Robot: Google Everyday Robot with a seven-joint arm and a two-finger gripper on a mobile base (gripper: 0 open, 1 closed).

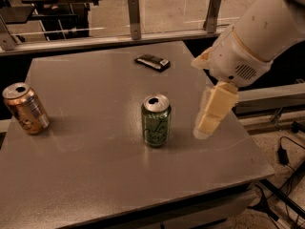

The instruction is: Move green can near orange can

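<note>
The green can has an upper half (pixel 157 110) that my right gripper will go to next and close on, so that the gripper can carry the can toward the orange can.
The green can (pixel 156 120) stands upright near the middle of the grey table (pixel 95 166). The orange can (pixel 26 108) stands upright at the table's left edge. My gripper (pixel 209 120) hangs from the white arm at the right, above the table, a short way to the right of the green can and apart from it. It holds nothing.
A small dark flat packet (pixel 152 62) lies at the back of the table. A metal rail with posts (pixel 135 11) runs behind the table. Cables (pixel 286 151) lie on the floor to the right, past the table's right edge.
</note>
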